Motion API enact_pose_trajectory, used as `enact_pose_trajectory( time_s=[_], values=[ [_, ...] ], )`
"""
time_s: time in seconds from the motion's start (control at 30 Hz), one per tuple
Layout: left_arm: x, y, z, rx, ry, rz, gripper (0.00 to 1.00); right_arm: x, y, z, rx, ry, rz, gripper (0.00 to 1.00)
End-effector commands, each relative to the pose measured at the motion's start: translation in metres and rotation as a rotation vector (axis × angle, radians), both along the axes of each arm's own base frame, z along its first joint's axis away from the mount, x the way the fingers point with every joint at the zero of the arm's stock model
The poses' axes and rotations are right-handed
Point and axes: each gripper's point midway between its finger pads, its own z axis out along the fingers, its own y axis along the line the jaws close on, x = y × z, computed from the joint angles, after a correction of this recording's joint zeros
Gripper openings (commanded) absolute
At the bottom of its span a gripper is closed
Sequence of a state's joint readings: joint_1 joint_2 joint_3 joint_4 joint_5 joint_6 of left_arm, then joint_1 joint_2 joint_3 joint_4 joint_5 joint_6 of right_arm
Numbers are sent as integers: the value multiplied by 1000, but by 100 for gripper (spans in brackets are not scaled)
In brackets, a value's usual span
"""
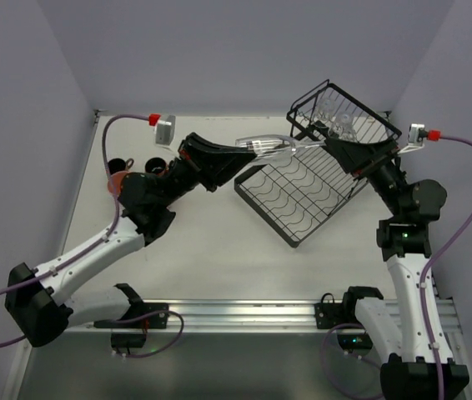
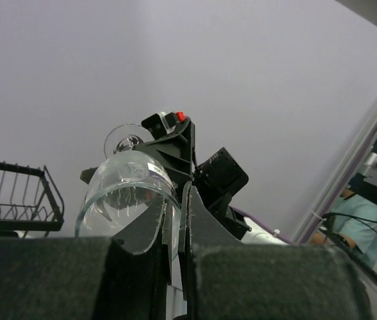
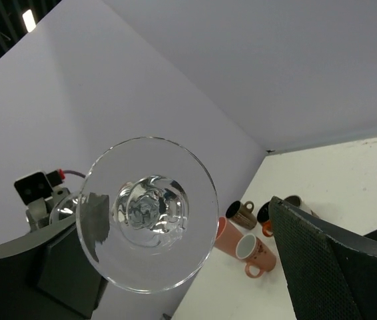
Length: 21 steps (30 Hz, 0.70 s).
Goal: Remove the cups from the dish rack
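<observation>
The robot's left gripper will stand the clear stemmed glass on the table (image 1: 196,200) next to the cups, on the side by the dish rack.
A clear stemmed glass (image 1: 271,148) hangs on its side in the air over the left end of the black wire dish rack (image 1: 303,198). My left gripper (image 1: 246,156) is shut on the wall of its bowl (image 2: 125,190), one finger inside the rim and one outside (image 2: 205,220). My right gripper (image 1: 333,148) is open, its fingers (image 3: 338,267) wide apart on either side of the glass's round foot (image 3: 147,213) and not touching it. More clear glasses (image 1: 341,125) lie in the rack's raised basket.
Cups stand at the table's far left: a brown mug (image 3: 242,213), a pink tumbler (image 3: 227,237), a pink mug (image 3: 256,255), an orange-red mug (image 3: 267,221) and a steel cup (image 3: 300,203). My left arm hides part of them in the top view.
</observation>
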State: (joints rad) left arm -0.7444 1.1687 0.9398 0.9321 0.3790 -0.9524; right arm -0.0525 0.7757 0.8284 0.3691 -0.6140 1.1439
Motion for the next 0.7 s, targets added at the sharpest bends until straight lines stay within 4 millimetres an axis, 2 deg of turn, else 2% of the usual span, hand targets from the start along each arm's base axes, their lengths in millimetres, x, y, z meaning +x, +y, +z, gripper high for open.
enact_pose_trajectory(
  time_s=[0.0,0.03,0.07,0.13,0.23,0.27,0.33,0.37,0.4,0.43,0.47,0.53,0.57,0.63,0.67],
  values=[
    [-6,30,56,-11,-124,183,0,-5,1,5,-43,-17,-1,99],
    [-7,35,60,14,-133,217,0,-4,1,1,-52,-5,-8,99],
    [1,35,56,91,-84,256,0,-3,-1,0,-74,-13,-24,99],
    [6,45,57,179,-96,344,0,-1,-3,-6,-98,6,-42,99],
    [16,65,49,310,-50,476,0,3,-7,-18,-142,18,-81,99],
    [23,75,40,373,2,531,0,4,-8,-21,-160,14,-90,99],
    [28,87,38,424,12,600,0,6,-9,-28,-176,28,-95,99],
    [35,94,26,480,55,647,0,6,-10,-30,-197,24,-102,99],
    [39,97,29,508,57,676,0,6,-11,-33,-209,41,-115,99],
    [45,101,23,549,79,705,0,7,-14,-35,-223,45,-130,99],
    [53,108,6,625,128,753,0,5,-15,-36,-252,29,-148,99],
    [68,109,-11,723,164,798,0,6,-21,-43,-286,44,-184,99],
    [75,115,-30,814,207,836,0,5,-22,-45,-296,43,-191,99],
    [93,108,-53,937,253,852,0,4,-22,-50,-312,44,-192,99],
    [97,115,-73,1034,297,874,0,3,-22,-50,-321,38,-193,99]
  ],
)
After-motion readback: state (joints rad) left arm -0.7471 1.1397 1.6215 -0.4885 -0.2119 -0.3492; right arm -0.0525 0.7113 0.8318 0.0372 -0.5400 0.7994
